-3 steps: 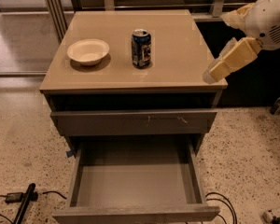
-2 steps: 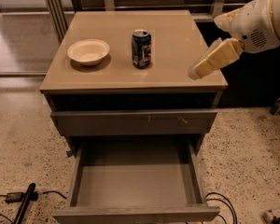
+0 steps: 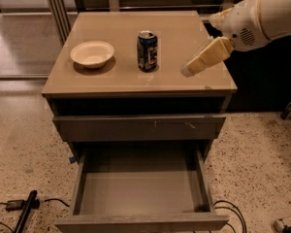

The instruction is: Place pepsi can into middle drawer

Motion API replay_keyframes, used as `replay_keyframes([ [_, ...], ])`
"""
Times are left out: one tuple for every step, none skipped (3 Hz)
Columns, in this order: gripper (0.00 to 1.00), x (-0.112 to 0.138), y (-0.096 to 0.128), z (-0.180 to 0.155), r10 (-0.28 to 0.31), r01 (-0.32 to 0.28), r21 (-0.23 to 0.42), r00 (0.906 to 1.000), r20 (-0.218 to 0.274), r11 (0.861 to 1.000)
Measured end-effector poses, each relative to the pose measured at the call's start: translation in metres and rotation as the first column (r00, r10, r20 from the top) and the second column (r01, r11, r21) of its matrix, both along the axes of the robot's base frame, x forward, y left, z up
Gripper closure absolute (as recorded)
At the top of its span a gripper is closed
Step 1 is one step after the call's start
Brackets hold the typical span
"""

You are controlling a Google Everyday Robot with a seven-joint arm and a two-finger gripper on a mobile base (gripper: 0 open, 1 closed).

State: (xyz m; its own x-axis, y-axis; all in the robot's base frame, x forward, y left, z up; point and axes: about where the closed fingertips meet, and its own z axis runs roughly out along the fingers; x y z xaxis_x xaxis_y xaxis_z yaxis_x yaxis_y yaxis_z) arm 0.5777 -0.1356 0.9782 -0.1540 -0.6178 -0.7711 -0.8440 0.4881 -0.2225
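Next, I grip the pepsi can by the middle of its body (image 3: 147,52), below its silver top.
The pepsi can (image 3: 147,51) stands upright near the middle of the cabinet top (image 3: 184,28); it is dark blue with a silver top. My gripper (image 3: 190,70) reaches in from the upper right on a white arm. It hovers over the top's right part, to the right of the can and a little nearer the front edge, apart from it. The middle drawer (image 3: 140,193) is pulled out below, a wide grey box with nothing in it.
A white bowl (image 3: 92,53) sits on the cabinet top left of the can. A shut drawer front with pale scuff marks (image 3: 136,127) lies above the open drawer. Cables and a black tool (image 3: 25,210) lie on the speckled floor at lower left.
My gripper has moved left and slightly down, from near the cabinet's right edge to further in over the top, closer to the can. The can, bowl and drawer have not moved.
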Motion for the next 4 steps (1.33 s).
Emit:
replay_keyframes([
  [0.00, 0.046, 0.018, -0.009, -0.008, 0.006, 0.036, 0.9995, 0.031, 0.999],
  [0.00, 0.089, 0.032, -0.023, -0.030, 0.025, 0.080, 0.9976, 0.062, 0.996],
  [0.00, 0.117, 0.043, -0.035, -0.053, 0.043, 0.117, 0.9948, 0.087, 0.992],
  [0.00, 0.133, 0.061, -0.044, -0.043, 0.029, 0.138, 0.9941, 0.100, 0.990],
])
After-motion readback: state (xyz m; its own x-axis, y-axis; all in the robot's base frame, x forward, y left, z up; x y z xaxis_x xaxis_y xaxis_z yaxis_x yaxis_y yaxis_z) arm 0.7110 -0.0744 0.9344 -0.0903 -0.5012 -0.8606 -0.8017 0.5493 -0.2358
